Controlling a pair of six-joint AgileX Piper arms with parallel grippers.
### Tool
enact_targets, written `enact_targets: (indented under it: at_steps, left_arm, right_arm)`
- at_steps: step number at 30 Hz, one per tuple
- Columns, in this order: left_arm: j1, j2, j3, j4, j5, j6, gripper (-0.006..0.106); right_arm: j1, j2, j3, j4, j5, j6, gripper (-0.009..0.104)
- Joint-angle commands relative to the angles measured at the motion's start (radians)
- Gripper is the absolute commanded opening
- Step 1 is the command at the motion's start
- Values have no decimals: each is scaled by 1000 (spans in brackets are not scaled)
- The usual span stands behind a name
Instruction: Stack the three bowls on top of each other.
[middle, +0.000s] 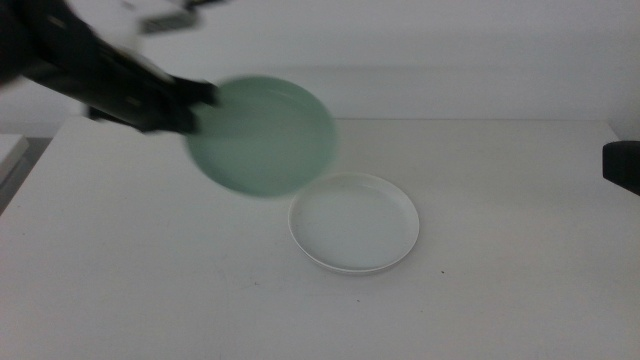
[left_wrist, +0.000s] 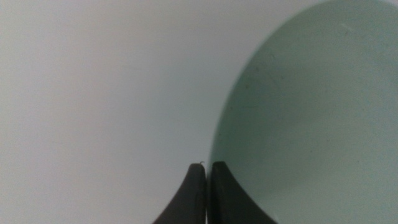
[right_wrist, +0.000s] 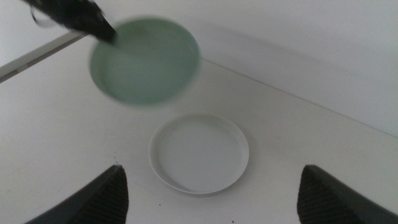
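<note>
The mint green bowl, now held tilted in the air, will be released by my left gripper once it is inside the white bowl (middle: 355, 221) that is on the table.
My left gripper (middle: 205, 97) is shut on the rim of the mint green bowl (middle: 262, 136) and holds it tilted in the air, up and to the left of the white bowl (middle: 354, 221). The green bowl also shows in the left wrist view (left_wrist: 311, 118) and the right wrist view (right_wrist: 144, 60). The white bowl sits upright on the table (middle: 500, 220) and shows in the right wrist view (right_wrist: 199, 152). It looks like a single bowl; the grey bowl is not visible. My right gripper (right_wrist: 211, 193) is open, waiting at the right edge.
The white table's back edge meets a pale wall. A lower side surface (middle: 10, 150) shows at the far left. Part of the right arm (middle: 622, 165) sits at the picture's right edge.
</note>
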Motion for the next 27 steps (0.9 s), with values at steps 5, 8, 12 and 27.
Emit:
enact_targets:
  at_steps: [5,8,12,27]
  left_arm:
    - [-180,70,49,0,-131,-101,-2]
    - [-212,134,49,-52,-183,-105,-2]
    - [-235,189,47,-87,-211,-105,-2]
    - [-288,288,47,-124,-274,-89,1]
  right_arm:
    - [-5,-5,4,3,-8,-2,88]
    - [-5,-5,4,3,-8,-2,88]
    - [-5,-5,4,3,-8,-2,88]
    - [-5,-5,4,3,-8,-2,88]
